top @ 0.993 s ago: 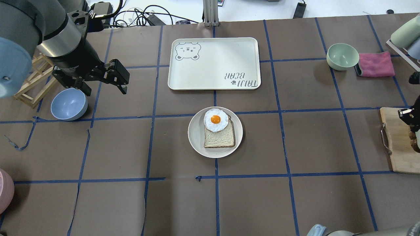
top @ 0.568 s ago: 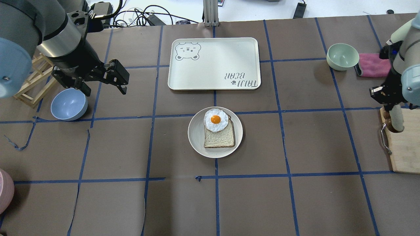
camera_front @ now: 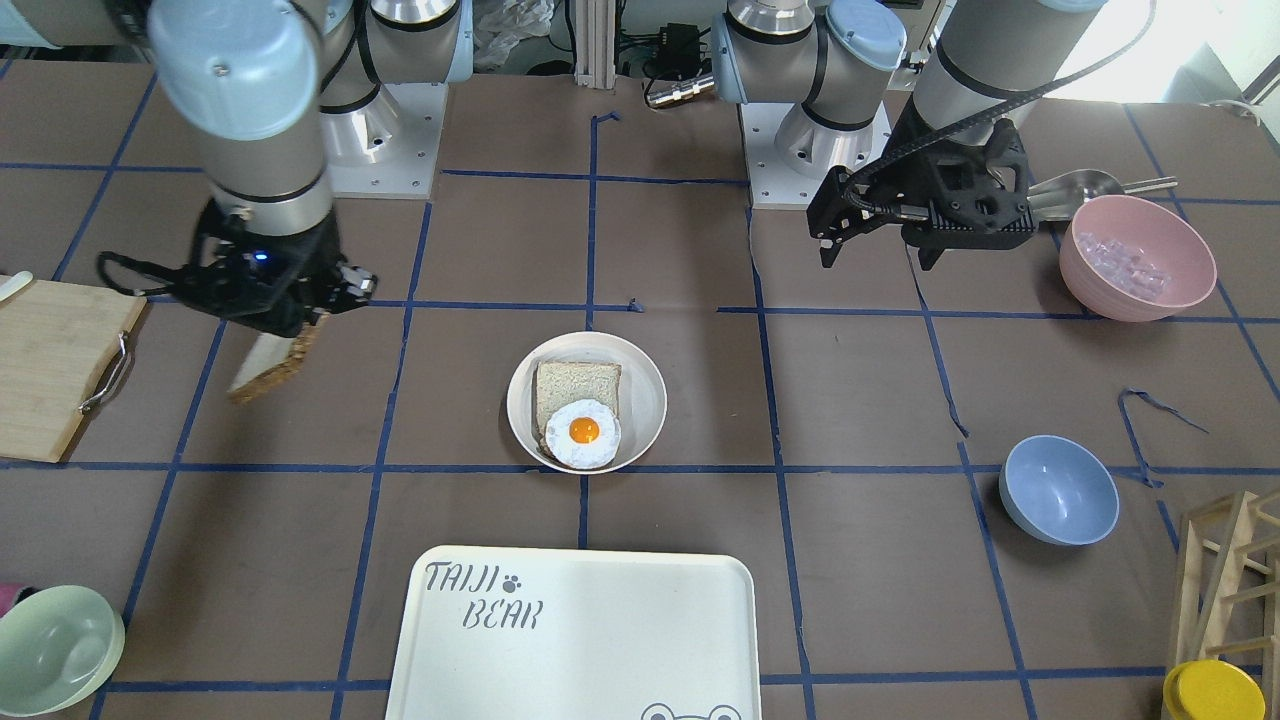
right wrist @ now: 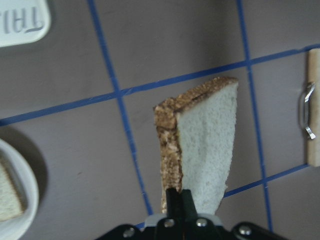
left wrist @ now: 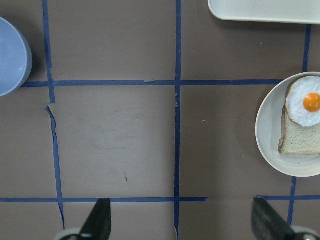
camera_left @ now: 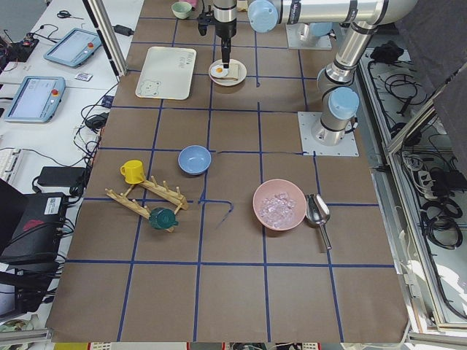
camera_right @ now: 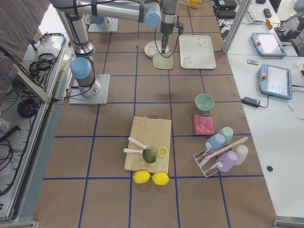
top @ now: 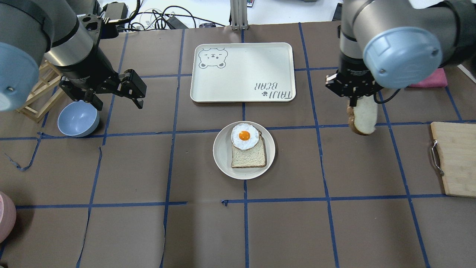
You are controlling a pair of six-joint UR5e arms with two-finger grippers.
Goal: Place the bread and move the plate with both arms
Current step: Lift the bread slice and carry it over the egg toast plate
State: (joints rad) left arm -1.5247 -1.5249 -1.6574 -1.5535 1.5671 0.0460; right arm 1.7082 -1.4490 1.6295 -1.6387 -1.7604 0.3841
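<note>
I should release the bread from my right gripper over the fried egg and the paler slice point(camera_front: 593, 403) on the cream-white plate.
My right gripper point(top: 353, 97) is shut on the bread point(top: 363, 119), a slice with greyish-white crumb and dark brown crust that hangs on edge above the table, to the right of the plate. It shows close up in the right wrist view point(right wrist: 205, 145) and in the front view point(camera_front: 268, 367). The cream-white plate point(top: 223, 158) sits mid-table and holds a paler slice point(top: 248, 156) with a fried egg point(top: 244, 136) on it. My left gripper point(top: 115, 97) is open and empty, hovering far left of the plate; its fingertips point(left wrist: 100, 222) show in the left wrist view.
The "TAIJI BEAR" tray point(top: 242, 71) lies behind the plate. A blue bowl point(top: 78, 118) sits under my left gripper's side. A wooden cutting board point(top: 453, 160) is at the right edge. A pink cloth point(top: 427, 80) lies behind my right arm. A pink bowl point(camera_front: 1137, 256) holds ice.
My right arm has swung in from the cutting board at the right edge toward the middle, carrying the bread. My left arm has barely moved.
</note>
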